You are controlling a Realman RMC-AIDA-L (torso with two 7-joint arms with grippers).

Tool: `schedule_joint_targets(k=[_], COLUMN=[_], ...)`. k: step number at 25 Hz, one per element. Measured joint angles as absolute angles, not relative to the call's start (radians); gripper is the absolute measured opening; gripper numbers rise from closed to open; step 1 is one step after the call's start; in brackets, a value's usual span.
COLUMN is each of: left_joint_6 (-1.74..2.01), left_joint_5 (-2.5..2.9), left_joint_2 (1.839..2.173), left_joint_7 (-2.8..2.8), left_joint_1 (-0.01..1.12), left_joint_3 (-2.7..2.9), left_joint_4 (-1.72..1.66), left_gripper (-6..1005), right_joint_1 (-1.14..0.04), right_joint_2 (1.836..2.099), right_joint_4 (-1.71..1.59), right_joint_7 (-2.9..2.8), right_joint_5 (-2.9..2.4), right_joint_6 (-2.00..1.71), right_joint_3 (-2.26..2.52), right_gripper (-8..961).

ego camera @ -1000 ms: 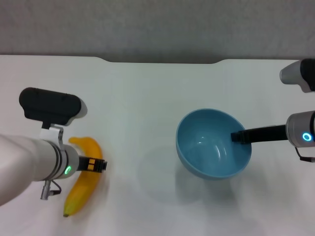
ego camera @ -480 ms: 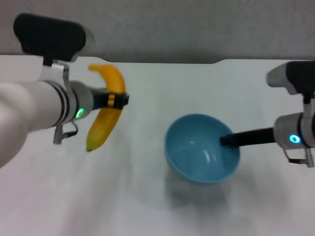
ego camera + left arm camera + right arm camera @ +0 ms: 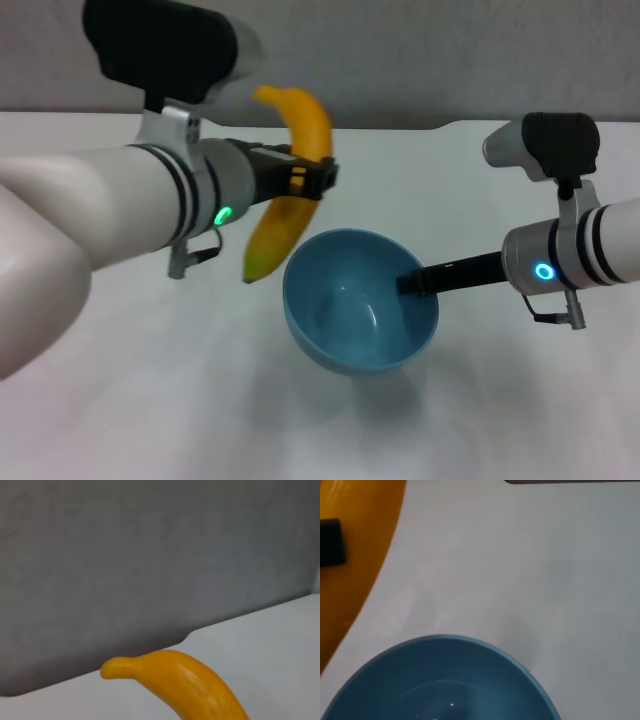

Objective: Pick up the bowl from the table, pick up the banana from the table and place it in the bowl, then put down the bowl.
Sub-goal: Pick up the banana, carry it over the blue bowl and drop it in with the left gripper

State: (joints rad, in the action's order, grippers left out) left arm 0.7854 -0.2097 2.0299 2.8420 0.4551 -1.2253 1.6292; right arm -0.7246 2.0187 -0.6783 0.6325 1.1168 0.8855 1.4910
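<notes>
The banana, now tilted in the air above the bowl's rim, will be let go by my left gripper inside the light-blue bowl, leaning (image 3: 395, 262) against the bowl's far rim near my right gripper.
My left gripper (image 3: 312, 180) is shut on the yellow-orange banana (image 3: 290, 180) and holds it in the air, tilted, just left of and above the bowl's far-left rim. The banana also shows in the left wrist view (image 3: 185, 685) and in the right wrist view (image 3: 355, 565). My right gripper (image 3: 412, 284) is shut on the right rim of the light-blue bowl (image 3: 350, 320) and holds it above the white table (image 3: 120, 400); the bowl casts a shadow below. The bowl's rim shows in the right wrist view (image 3: 440, 680). The bowl is empty.
The table's far edge has a dark notch (image 3: 400, 125) against a grey wall. Both arms reach in over the table from left and right.
My left gripper has lifted the banana off the table and carried it right, up to the bowl. My right gripper has moved the lifted bowl leftward and nearer.
</notes>
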Motion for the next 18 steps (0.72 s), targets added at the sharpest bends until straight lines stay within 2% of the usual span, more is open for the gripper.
schedule_joint_targets(k=[18], left_joint_6=[0.654], left_joint_5=[-0.362], left_joint_2=[2.03], left_joint_7=[2.837], left_joint_1=[0.448], left_joint_3=[-1.167], left_joint_4=[1.587], left_gripper=[489], right_joint_1=[-0.796], right_joint_2=[2.021], right_joint_4=[-0.649], right_joint_7=[0.634], right_joint_5=[1.18], right_joint_6=[0.857], right_joint_3=[1.55], right_gripper=[32])
